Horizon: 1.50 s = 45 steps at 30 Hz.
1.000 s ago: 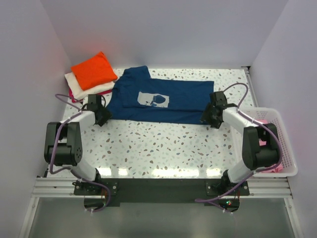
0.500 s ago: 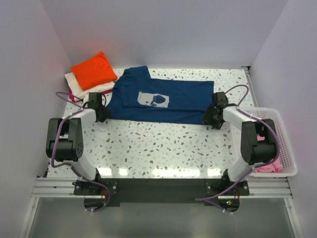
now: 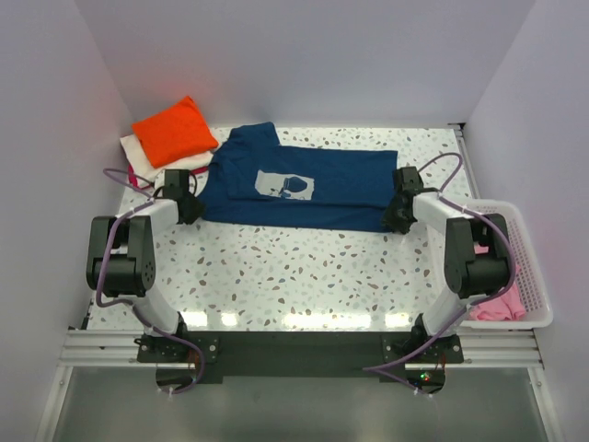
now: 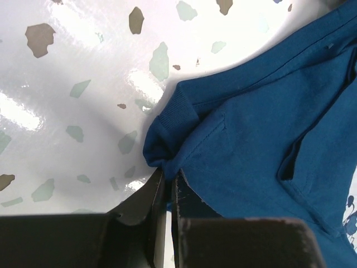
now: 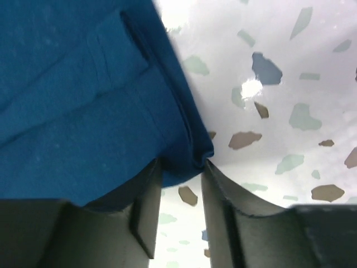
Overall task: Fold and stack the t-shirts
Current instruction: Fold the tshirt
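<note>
I need to use my left gripper to set the corner of the navy blue t-shirt down on the speckled tabletop (image 3: 180,272), between the shirt and the front edge.
The navy blue t-shirt (image 3: 304,189) with a pale chest print lies spread flat across the back of the table. My left gripper (image 3: 190,210) is shut on its near left corner; in the left wrist view the jaws (image 4: 167,176) pinch the bunched navy fabric (image 4: 251,139). My right gripper (image 3: 394,215) sits at the near right corner. In the right wrist view its gripper (image 5: 183,167) is open, with the navy hem corner (image 5: 72,111) lying between the fingertips. An orange tee (image 3: 175,131) lies folded on a cream one (image 3: 152,158) at the back left, with a magenta edge (image 3: 136,178) beneath.
A white slotted basket (image 3: 532,267) stands at the right edge of the table with a pink tee (image 3: 492,304) in it. White walls close in the back and both sides. The speckled tabletop (image 3: 294,267) stretches between the shirt and the arm bases.
Both grippers have moved a little toward the back, up to the shirt's near corners. The right one has slid in around the right corner.
</note>
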Available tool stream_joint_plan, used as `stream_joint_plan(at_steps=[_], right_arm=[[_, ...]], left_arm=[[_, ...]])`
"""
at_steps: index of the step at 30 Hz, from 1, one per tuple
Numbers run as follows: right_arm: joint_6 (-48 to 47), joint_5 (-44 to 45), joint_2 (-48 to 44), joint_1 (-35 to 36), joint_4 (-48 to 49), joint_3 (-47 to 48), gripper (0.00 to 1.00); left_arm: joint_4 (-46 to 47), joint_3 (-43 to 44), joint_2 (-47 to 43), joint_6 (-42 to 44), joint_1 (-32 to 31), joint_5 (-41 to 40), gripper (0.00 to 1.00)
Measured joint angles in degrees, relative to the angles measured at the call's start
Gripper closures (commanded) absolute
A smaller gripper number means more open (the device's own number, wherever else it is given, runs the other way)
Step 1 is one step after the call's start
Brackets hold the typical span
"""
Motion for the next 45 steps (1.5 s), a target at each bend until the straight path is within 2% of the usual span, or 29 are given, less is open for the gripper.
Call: stream_joint_plan(at_steps=[2, 3, 6, 10, 14, 26, 32, 33, 34, 35, 36, 37, 38, 39, 40, 41, 42, 45], right_arm=[[-0.07, 0.98, 1.07, -0.09, -0.07, 1.07, 0.78], [-0.02, 1.46, 1.53, -0.09, -0.07, 1.51, 0.88], [-0.02, 1.79, 2.27, -0.24, -0.39, 2.64, 0.99], [-0.11, 1.77, 2.16, -0.24, -0.87, 2.62, 1.00], [-0.24, 1.27, -0.68, -0.24, -1.20, 0.48, 1.00], [-0.42, -2.36, -21.77, -1.16, -6.56, -10.97, 1.00], [-0.22, -4.98, -33.55, -1.42, -12.35, -15.56, 1.00], [-0.17, -5.31, -35.26, -1.44, -13.25, -16.13, 0.99], [-0.11, -5.79, -37.18, -1.46, -14.36, -16.65, 0.92], [0.13, -6.36, -39.10, -1.49, -15.34, -17.18, 0.89], [0.26, -6.78, -40.87, -1.49, -16.39, -17.68, 0.86], [0.28, -7.21, -42.12, -1.49, -17.27, -18.03, 0.81], [0.55, -7.80, -43.50, -1.53, -18.23, -18.38, 0.69], [0.83, -7.98, -44.78, -1.53, -19.12, -18.75, 0.63], [0.79, -8.20, -45.86, -1.55, -20.02, -19.02, 0.55], [0.85, -8.68, -47.08, -1.68, -21.33, -19.06, 0.36], [1.18, -9.01, -47.95, -1.79, -21.97, -19.06, 0.33], [0.15, -9.57, -49.94, -1.86, -23.76, -18.40, 0.29]], left_arm=[[-0.33, 0.55, 0.04, 0.09, 0.02, -0.04, 1.00], [-0.46, 0.76, 0.04, 0.11, 0.02, -0.11, 1.00], [-0.90, 1.27, 0.04, 0.31, 0.04, -0.33, 1.00], [-2.25, 1.31, -0.87, 0.31, 0.07, -0.79, 1.00], [-4.39, 0.39, -5.53, 0.28, 0.09, -1.88, 1.00], [-11.50, -11.96, -28.79, -0.07, 1.60, -3.85, 1.00], [-16.92, -18.32, -41.44, -1.18, 1.73, -5.05, 1.00], [-17.79, -19.28, -43.52, -1.42, 1.77, -5.25, 1.00], [-18.73, -20.24, -45.51, -1.75, 1.84, -5.46, 1.00], [-19.58, -21.22, -47.34, -2.12, 1.86, -5.64, 0.96], [-20.26, -22.23, -49.00, -2.73, 1.90, -5.75, 0.84], [-21.27, -23.06, -50.45, -2.97, 1.95, -5.79, 0.75], [-22.27, -23.82, -51.78, -3.28, 1.95, -5.86, 0.66], [-23.26, -24.37, -52.98, -3.69, 1.95, -5.90, 0.59], [-24.00, -24.61, -53.79, -3.91, 1.97, -5.90, 0.46], [-24.79, -24.70, -54.55, -4.09, 1.99, -5.88, 0.42], [-25.22, -24.68, -55.15, -4.48, 1.99, -5.75, 0.38], [-25.94, -24.00, -55.93, -4.70, 2.01, -5.49, 0.37]])
